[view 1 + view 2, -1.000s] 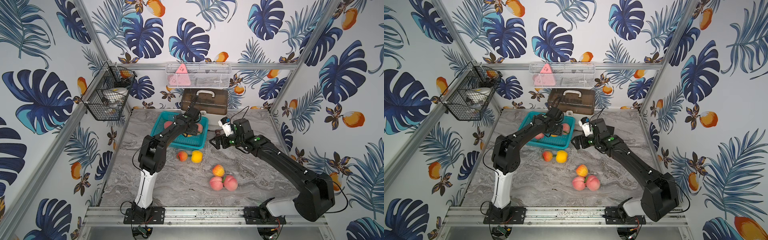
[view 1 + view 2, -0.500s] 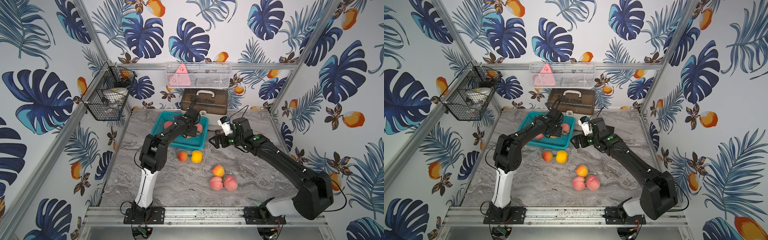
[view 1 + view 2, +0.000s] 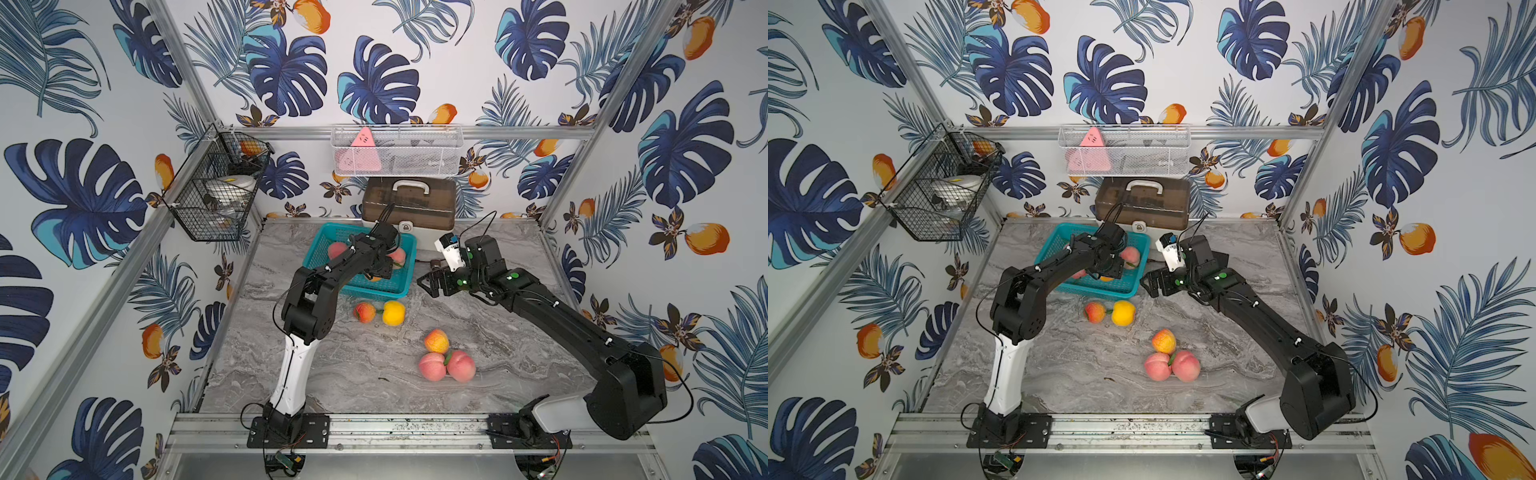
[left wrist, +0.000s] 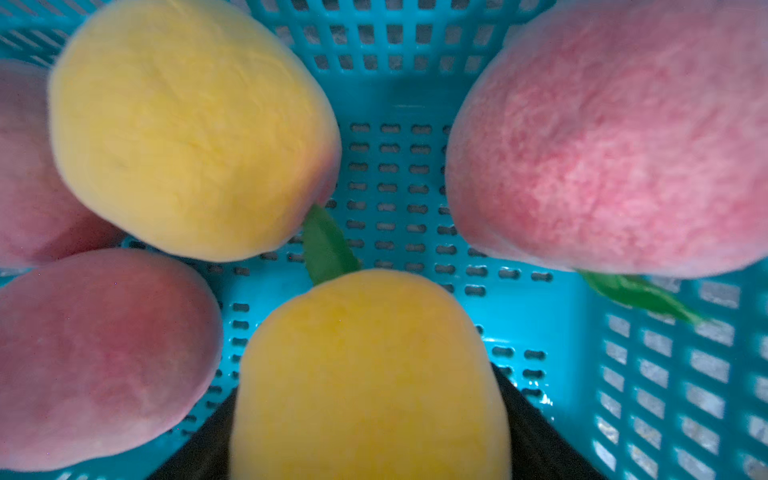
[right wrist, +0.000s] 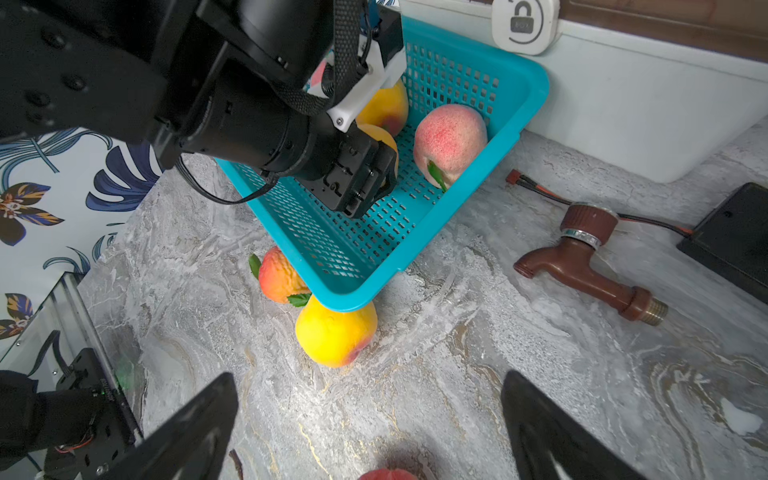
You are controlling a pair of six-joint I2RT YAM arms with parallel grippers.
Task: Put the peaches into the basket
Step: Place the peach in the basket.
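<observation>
The yellow peach, now down inside the teal basket, will be released by my left gripper between the pink peaches near the teal basket's front side (image 3: 373,275) (image 4: 380,380).
The teal basket (image 3: 360,292) stands at the back of the table, with its rim (image 5: 536,83) near in the right wrist view. My left gripper (image 3: 376,272) reaches down inside it, shut on a yellow peach (image 4: 370,374). Round that one lie another yellow peach (image 4: 187,129) and pink peaches (image 4: 615,141). On the table in front of the basket sit a red-orange peach (image 3: 364,311) and a yellow peach (image 3: 393,313). Nearer the front lie an orange peach (image 3: 436,340) and two pink peaches (image 3: 432,366). My right gripper (image 3: 430,282) hangs open beside the basket's front right corner, holding nothing.
A brown tap (image 5: 582,257) with a cable and a black box (image 5: 735,237) lie on the table right of the basket. A brown case (image 3: 409,203) stands behind it. A black wire basket (image 3: 216,195) and a white mesh basket (image 3: 395,149) hang on the walls.
</observation>
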